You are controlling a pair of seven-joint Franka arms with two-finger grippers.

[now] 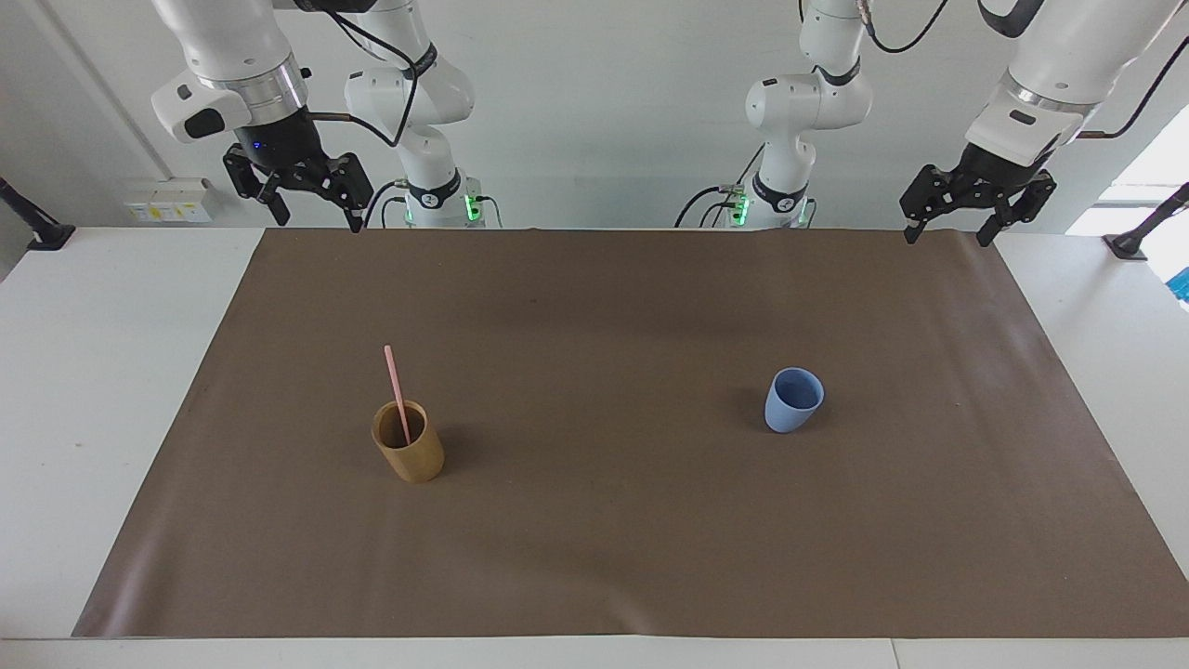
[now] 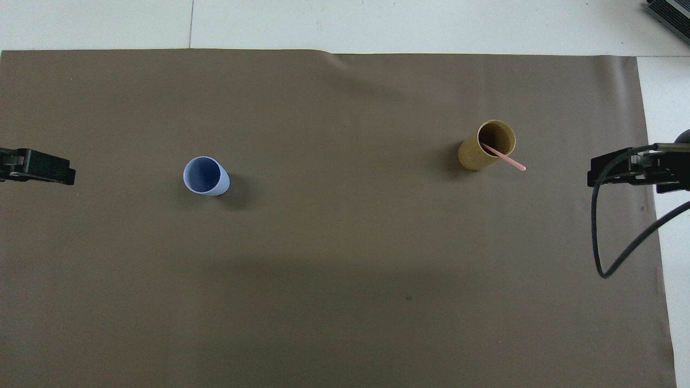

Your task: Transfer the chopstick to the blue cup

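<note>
My left gripper moves to the blue cup next and closes on the cup's rim (image 2: 185, 168), on the side nearest my left arm.
The pale pink chopstick (image 1: 398, 390) (image 2: 504, 158) stands slanted in a tan cylindrical cup (image 1: 410, 452) (image 2: 483, 146) toward the right arm's end of the table. Its upper half sticks out above the rim. The blue cup (image 1: 793, 400) (image 2: 205, 176) stands upright with nothing in it toward the left arm's end. My right gripper (image 1: 318, 219) (image 2: 599, 172) hangs open and holds nothing, high over the mat's edge at its own end. My left gripper (image 1: 948, 236) (image 2: 60, 170) hangs likewise, open, over the mat's edge at the other end. Neither gripper touches a cup.
A brown mat (image 1: 594, 557) (image 2: 345, 302) covers most of the white table (image 1: 93, 372). A black cable (image 2: 609, 258) loops down from the right arm over the mat's edge.
</note>
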